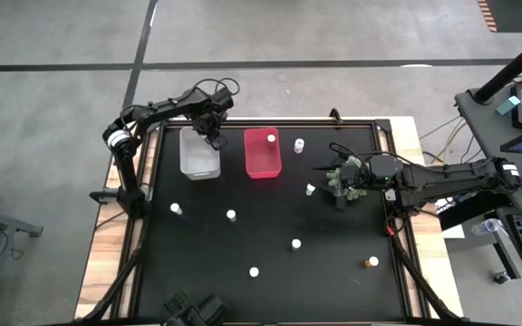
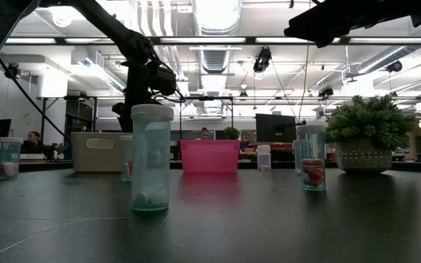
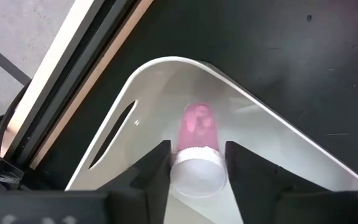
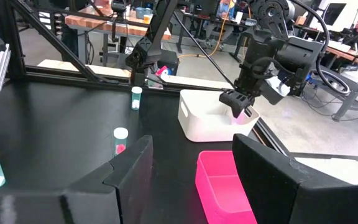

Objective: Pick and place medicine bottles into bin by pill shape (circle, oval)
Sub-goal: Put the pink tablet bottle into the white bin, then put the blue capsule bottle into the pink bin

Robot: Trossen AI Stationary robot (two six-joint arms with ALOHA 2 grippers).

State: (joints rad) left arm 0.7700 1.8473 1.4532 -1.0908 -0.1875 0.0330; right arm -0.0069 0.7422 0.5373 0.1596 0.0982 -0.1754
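Next, my right gripper goes to the white cap [image 1: 296, 243] of the standing medicine bottle nearest the amber bottle and closes there.
My left gripper [image 1: 214, 136] is over the far right corner of the clear-whitish bin [image 1: 199, 156] and is shut on a medicine bottle [image 3: 197, 146] with pink pills and a white cap. My right gripper [image 1: 336, 186] is open and empty at the table's right, beside the green plant ball [image 1: 352, 181]; its fingers [image 4: 129, 168] stand wide apart. The red bin [image 1: 262, 154] stands right of the clear bin, with one bottle [image 1: 271, 139] in it. Several bottles stand upright on the black table, one [image 1: 311, 189] near my right gripper and an amber one [image 1: 372, 263] at the near right. My left gripper pinches the bottle between its two fingers at the cap end [image 3: 174, 163], one finger on each side. The fingers point down from above. The bottle hangs cap up, its bottom toward the bin's floor [image 3: 253, 143]; I cannot tell whether it touches the floor.
Loose bottles stand at the left [image 1: 176, 208], the middle [image 1: 231, 215], [image 1: 295, 244], the near middle [image 1: 254, 271] and right of the red bin [image 1: 299, 145]. A black frame [image 1: 143, 172] edges the table. People sit at desks in the room behind.
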